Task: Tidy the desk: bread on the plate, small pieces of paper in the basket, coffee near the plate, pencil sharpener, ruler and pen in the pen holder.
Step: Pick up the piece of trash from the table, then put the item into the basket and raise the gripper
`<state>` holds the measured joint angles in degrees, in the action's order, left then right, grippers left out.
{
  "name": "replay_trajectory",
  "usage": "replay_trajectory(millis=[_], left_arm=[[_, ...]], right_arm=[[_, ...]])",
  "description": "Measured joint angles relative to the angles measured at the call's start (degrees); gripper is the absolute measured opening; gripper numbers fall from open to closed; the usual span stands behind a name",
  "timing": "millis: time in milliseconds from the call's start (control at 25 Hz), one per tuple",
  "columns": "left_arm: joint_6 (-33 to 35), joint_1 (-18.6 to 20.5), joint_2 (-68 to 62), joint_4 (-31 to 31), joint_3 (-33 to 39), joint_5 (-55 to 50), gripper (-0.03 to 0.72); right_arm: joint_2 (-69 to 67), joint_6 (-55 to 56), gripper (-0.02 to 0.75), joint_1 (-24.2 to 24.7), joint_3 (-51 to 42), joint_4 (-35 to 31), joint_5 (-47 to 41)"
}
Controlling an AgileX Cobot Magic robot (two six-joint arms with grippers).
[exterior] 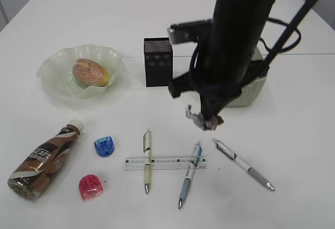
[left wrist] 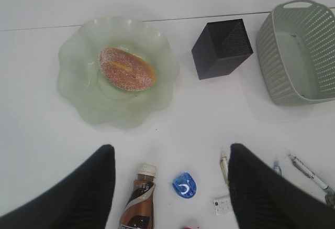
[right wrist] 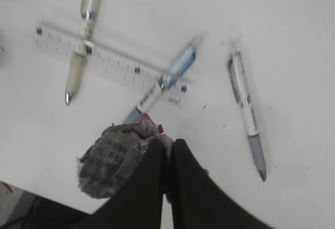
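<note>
My right gripper needs to drop the crumpled piece of paper around the middle of the sage-green basket (exterior: 233, 81). The paper is held well above the desk now.
My right gripper (right wrist: 167, 148) is shut on a crumpled piece of paper (right wrist: 107, 161), held well above the desk (exterior: 293, 134) in front of the sage-green basket (exterior: 250, 94). The bread (exterior: 90, 72) lies in the ruffled green plate (exterior: 55, 77). Behind the pens stands the black mesh pen holder (exterior: 158, 61). The coffee bottle (exterior: 44, 160) lies on its side at the front left. Beside it are a blue pencil sharpener (exterior: 104, 146) and a red one (exterior: 90, 186). A clear ruler (exterior: 165, 163) lies under a green pen (exterior: 147, 161) and a blue pen (exterior: 189, 174). My left gripper (left wrist: 171, 150) hangs open and empty, high over the bottle and the blue sharpener.
A white-and-grey pen (exterior: 243, 164) lies alone at the right front. The right arm (exterior: 235, 40) hides most of the basket in the exterior view. A thin seam crosses the desk behind the plate and the pen holder.
</note>
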<state>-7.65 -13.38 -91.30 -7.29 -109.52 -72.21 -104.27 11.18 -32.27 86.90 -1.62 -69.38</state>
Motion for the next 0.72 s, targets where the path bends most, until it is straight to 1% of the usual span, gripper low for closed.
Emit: replay_trajectory(millis=[120,360,480,640,720], left_arm=[[0.00,0.00,0.00,0.00,0.00,0.00,0.496],[0.00,0.00,0.00,0.00,0.00,0.00,0.496],[0.00,0.00,0.00,0.00,0.00,0.00,0.496],[0.00,0.00,0.00,0.00,0.00,0.00,0.496],[0.00,0.00,0.00,0.00,0.00,0.00,0.496]], right_arm=[[-0.71,0.45,-0.002,2.39,7.63,0.86,-0.43],[-5.52,0.72,-0.002,11.15,22.53,3.05,-1.14],[-8.99,0.72,-0.003,14.47,29.43,3.89,-1.49],[-15.04,0.72,-0.003,16.74,36.57,6.35,-1.76],[-18.43,0.72,-0.003,17.53,38.37,6.58,-1.76]])
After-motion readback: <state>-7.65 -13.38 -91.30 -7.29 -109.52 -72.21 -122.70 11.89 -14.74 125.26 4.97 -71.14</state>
